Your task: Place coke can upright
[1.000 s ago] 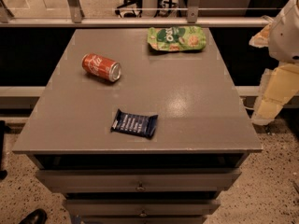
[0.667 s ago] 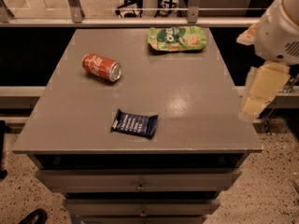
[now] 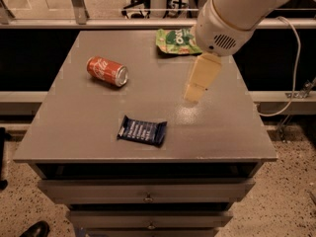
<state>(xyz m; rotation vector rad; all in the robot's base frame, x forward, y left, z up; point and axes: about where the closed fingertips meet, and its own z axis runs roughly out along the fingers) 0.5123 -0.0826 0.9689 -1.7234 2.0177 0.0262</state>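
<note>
I will next move my gripper over to the red coke can that is lying on its side, and then close it around the can's middle (image 3: 107, 71).
The coke can (image 3: 107, 71), red with white script and silver ends, lies on its side at the left middle of the grey table (image 3: 79, 132). My gripper (image 3: 196, 94) is a cream-coloured part hanging below the white arm (image 3: 232, 14). It hovers over the right middle of the table, well to the right of the can, and holds nothing that I can see. The arm comes in from the upper right and covers part of the table's far right corner.
A green snack bag (image 3: 174, 41) lies at the table's far edge, partly behind the arm. A dark blue wrapped bar (image 3: 142, 131) lies near the front middle. Drawers (image 3: 148, 197) sit under the tabletop. A white cable (image 3: 295, 63) hangs at the right.
The arm and gripper have swung left from beside the table's right edge to over the right middle of the tabletop. The can, bag and bar have not moved.
</note>
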